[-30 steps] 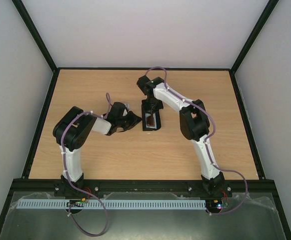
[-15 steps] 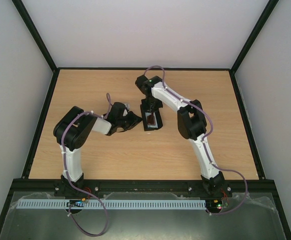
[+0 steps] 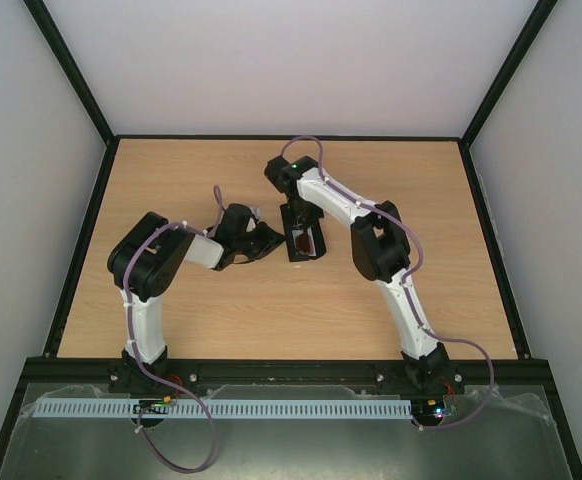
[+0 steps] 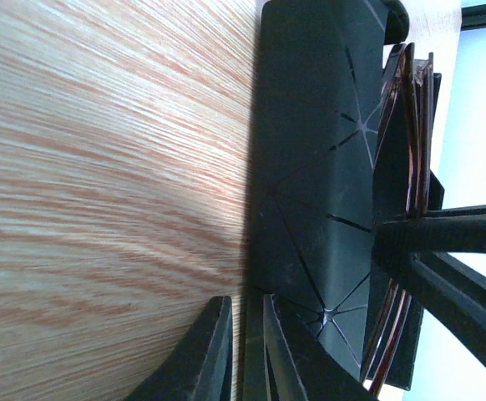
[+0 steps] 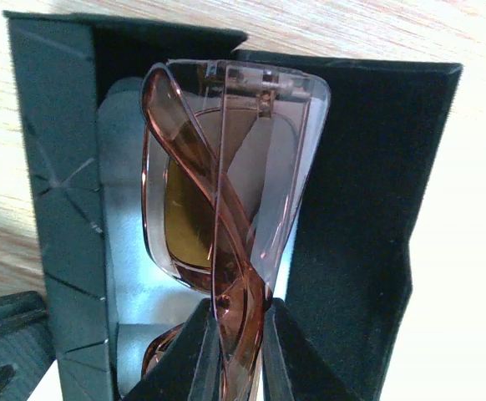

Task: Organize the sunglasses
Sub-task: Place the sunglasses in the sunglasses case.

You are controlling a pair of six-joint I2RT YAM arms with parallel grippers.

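Note:
The sunglasses are slanting toward the case's open flap, so next my right gripper regrips them and settles them along the case's opposite side [image 5: 101,217] before it closes the flap.
The sunglasses [image 5: 226,192], reddish-brown and folded, hang in my right gripper [image 5: 236,322], which is shut on them near the middle. They sit partly inside the open black case [image 5: 351,209], above the light blue cloth [image 5: 130,276] lying in it. In the top view the case [image 3: 304,256] lies at mid-table with the sunglasses [image 3: 307,240] and my right gripper [image 3: 299,222] over it. My left gripper [image 3: 271,238] is at the case's left side. In the left wrist view it [image 4: 245,322] rests against the case's [image 4: 310,167] outer side, gripping nothing, and the sunglasses [image 4: 414,125] show beyond.
The wooden table [image 3: 421,200] is walled by black frame rails and white panels. The right arm's elbow [image 3: 376,245] stands just right of the case. The left arm's elbow [image 3: 146,260] is near the left side.
The right arm's wrist has shifted slightly left and toward the case, with the sunglasses still in its grip. The left arm has not moved, and the case has turned slightly.

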